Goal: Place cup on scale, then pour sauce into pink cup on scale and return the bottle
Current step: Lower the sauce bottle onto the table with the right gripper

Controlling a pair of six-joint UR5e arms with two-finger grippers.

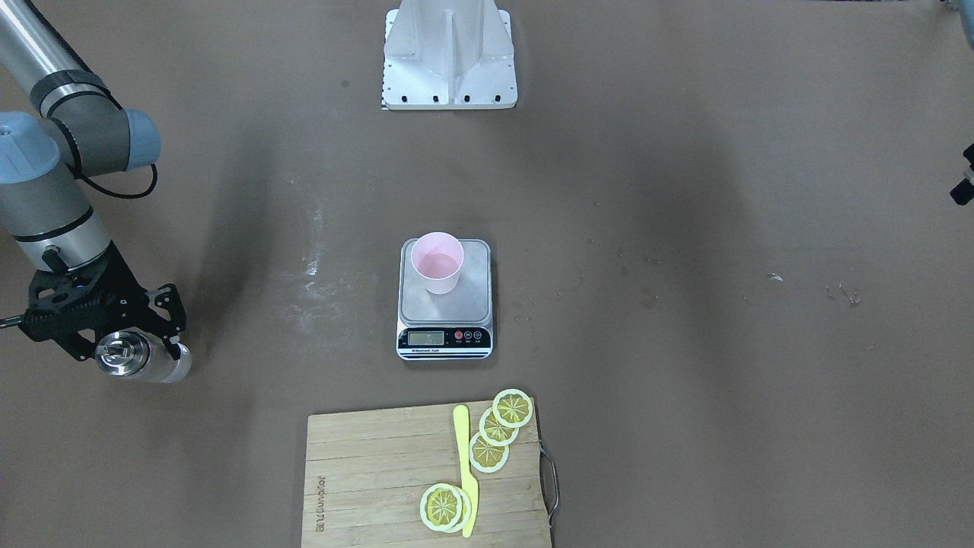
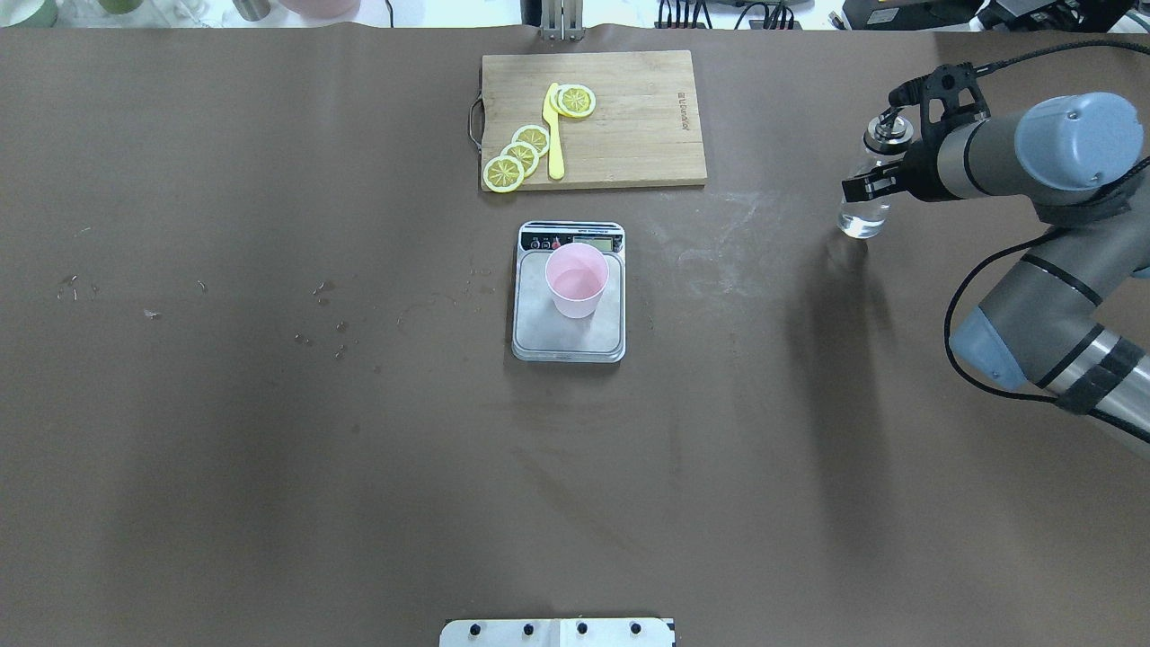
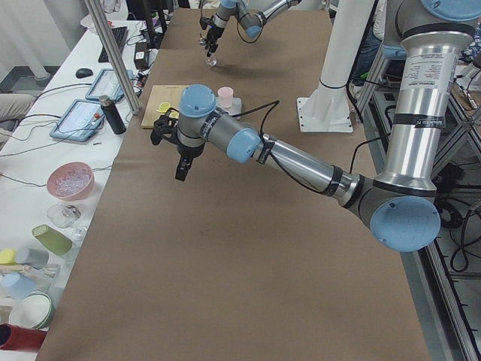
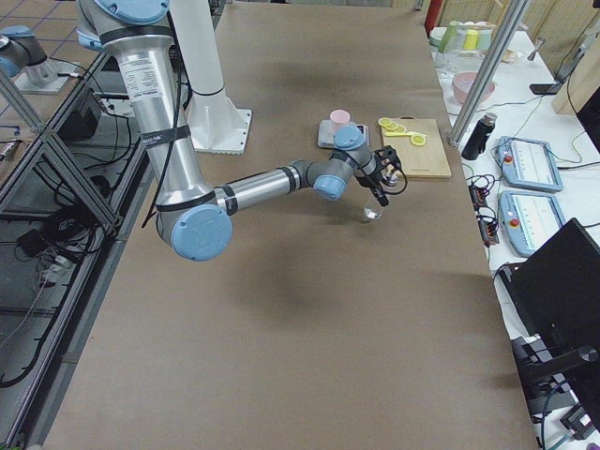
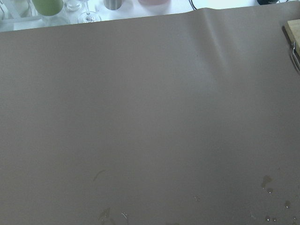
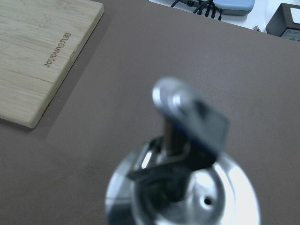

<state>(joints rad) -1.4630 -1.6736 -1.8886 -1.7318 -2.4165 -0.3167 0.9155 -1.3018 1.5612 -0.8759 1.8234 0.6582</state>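
Observation:
Next, my right gripper sets the clear glass bottle down on the bare table off the cutting board's lettered end point(image 1: 178, 380).
The pale pink cup point(image 1: 437, 262) stands upright on the scale's steel platform point(image 1: 445, 304) at the table's middle; both also show in the overhead view, cup point(image 2: 576, 280) and scale point(image 2: 568, 340). The clear glass bottle point(image 2: 862, 214) with a silver pour-spout cap point(image 6: 187, 187) stands upright at the table's right, clear liquid low inside it. My right gripper point(image 2: 870, 184) is shut around its body. It also shows in the front view point(image 1: 148, 346). My left gripper point(image 3: 183, 167) hovers over bare table far from the scale; I cannot tell whether it is open or shut.
A bamboo cutting board point(image 2: 638, 117) with lemon slices point(image 2: 521, 153) and a yellow knife point(image 2: 554, 135) lies beyond the scale. The robot's white base point(image 1: 449, 61) is on the near side. A side bench with bowls and cups point(image 3: 68, 180) runs along the far edge.

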